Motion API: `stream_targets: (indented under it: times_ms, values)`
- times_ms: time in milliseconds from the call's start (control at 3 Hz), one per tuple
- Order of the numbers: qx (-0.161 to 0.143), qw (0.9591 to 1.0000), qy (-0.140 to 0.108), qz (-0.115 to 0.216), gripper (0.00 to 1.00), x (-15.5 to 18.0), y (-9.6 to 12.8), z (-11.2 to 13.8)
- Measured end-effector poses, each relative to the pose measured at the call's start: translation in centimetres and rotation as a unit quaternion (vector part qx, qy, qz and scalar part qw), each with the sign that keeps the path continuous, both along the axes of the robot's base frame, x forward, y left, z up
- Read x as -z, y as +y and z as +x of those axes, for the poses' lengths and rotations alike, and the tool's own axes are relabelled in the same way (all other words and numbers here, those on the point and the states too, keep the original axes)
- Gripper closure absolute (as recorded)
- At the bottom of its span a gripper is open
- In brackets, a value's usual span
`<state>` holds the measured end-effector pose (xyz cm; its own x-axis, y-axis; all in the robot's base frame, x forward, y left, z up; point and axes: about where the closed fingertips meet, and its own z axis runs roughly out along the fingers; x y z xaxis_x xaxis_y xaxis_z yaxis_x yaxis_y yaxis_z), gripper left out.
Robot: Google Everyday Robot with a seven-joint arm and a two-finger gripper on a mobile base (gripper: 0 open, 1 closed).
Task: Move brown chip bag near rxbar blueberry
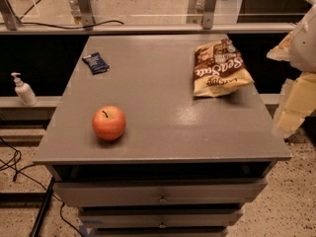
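Observation:
The brown chip bag's middle (232,66) is next for my gripper, which should close there on the side that faces away from the rxbar blueberry.
The brown chip bag (219,69) lies at the back right of the grey cabinet top (163,107), with its dark brown "Sea Salt" top facing away and its tan part toward the front. The rxbar blueberry (96,62), a small dark navy wrapper, lies flat at the back left, far from the bag. My gripper (295,102) shows as cream-coloured parts at the right edge of the view, beyond the cabinet's right side and to the right of the bag, not touching it.
A red-orange apple (109,123) stands at the front left of the top. A white pump bottle (23,89) sits on a ledge left of the cabinet. Drawers (160,194) are below the front edge. Cables lie on the floor at left.

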<state>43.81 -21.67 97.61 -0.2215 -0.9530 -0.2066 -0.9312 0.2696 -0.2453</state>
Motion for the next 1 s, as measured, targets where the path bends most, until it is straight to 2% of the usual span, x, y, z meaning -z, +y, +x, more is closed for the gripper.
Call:
stream_targets:
  times_ms: [333,667,1000]
  values:
    - [0.0,1.0,0.0,0.0,0.0,0.0,0.0,0.0]
    - [-0.004,0.9999,-0.014,0.008,0.0,-0.3,0.1,0.9]
    - [-0.002,0.9984,-0.043,0.036,0.0,0.0,-0.2,4.6]
